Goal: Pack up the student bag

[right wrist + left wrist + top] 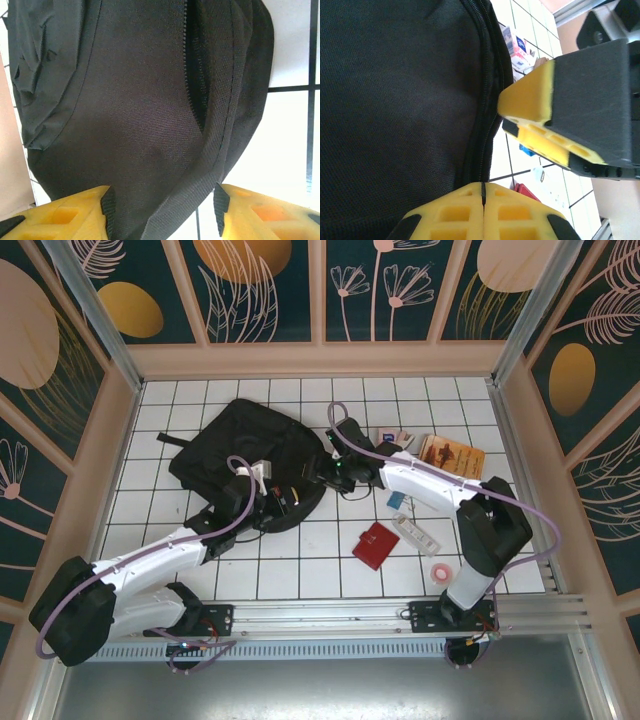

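My right gripper's open fingers straddle the webbing fold below the narrow zipper slit; I will move up and grip the edge [223,92] beside the slit to widen it.
The student bag [235,450] is a large black fabric backpack lying on the white tiled table, left of centre. My left gripper [289,503] is at the bag's near right edge. In the left wrist view it [483,192] is shut, with a thin black strip of the bag's zipper edge [481,125] pinched between the yellow fingers. My right gripper [323,475] is at the bag's right side, open. In the right wrist view its jaws [162,210] stand apart around a fold of the bag's [125,100] webbing edge without pressing it. A partly open zipper slit [196,75] shows above.
Right of the bag lie a red wallet [376,545], a long white item [418,533], a pink tape roll [441,572], a small blue object [396,499], a brown book [450,453] and small printed boxes [392,437]. Patterned walls enclose the table.
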Action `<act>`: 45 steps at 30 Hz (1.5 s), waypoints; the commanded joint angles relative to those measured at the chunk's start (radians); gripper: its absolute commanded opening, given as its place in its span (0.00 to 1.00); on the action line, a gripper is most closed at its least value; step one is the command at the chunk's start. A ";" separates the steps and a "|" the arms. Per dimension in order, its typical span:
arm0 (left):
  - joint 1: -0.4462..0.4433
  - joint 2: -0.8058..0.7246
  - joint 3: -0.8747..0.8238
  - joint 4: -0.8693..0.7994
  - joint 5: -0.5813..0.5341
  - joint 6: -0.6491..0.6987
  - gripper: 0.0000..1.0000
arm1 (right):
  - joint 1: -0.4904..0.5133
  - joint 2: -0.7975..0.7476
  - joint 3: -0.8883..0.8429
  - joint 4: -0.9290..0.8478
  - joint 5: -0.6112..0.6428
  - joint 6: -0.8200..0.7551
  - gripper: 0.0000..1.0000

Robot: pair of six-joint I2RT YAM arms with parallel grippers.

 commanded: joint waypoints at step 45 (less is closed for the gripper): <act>0.005 -0.051 -0.007 0.021 -0.030 0.020 0.00 | 0.048 0.298 0.439 -0.530 0.114 0.314 0.81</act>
